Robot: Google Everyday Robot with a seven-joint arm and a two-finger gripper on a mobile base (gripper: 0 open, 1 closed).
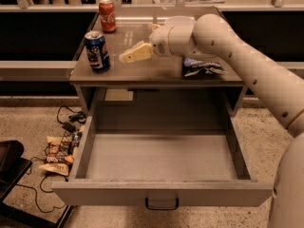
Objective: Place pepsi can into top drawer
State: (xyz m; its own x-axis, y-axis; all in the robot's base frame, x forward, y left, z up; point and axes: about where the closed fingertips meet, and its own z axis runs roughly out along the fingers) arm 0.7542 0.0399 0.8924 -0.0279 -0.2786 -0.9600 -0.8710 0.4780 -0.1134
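The robot's gripper should next move to the pepsi can on the cabinet top and close around the can's middle [97, 52], below its silver top.
The pepsi can [97, 51] stands upright on the cabinet top [142, 70], near its front left edge. It is dark blue with a silver top. The top drawer [161, 158] is pulled wide open below and holds nothing; its dark loop handle [162, 204] shows at the front centre. My gripper [124, 57] reaches in from the right on a cream arm. It hovers over the cabinet top just right of the pepsi can, a short gap away and not touching it.
A red cola can [108, 15] stands at the back left of the cabinet top. A crumpled blue chip bag [203, 67] lies at the right, and a white bowl [179, 20] behind my arm. Cables and wrappers [59, 148] lie on the floor at the left.
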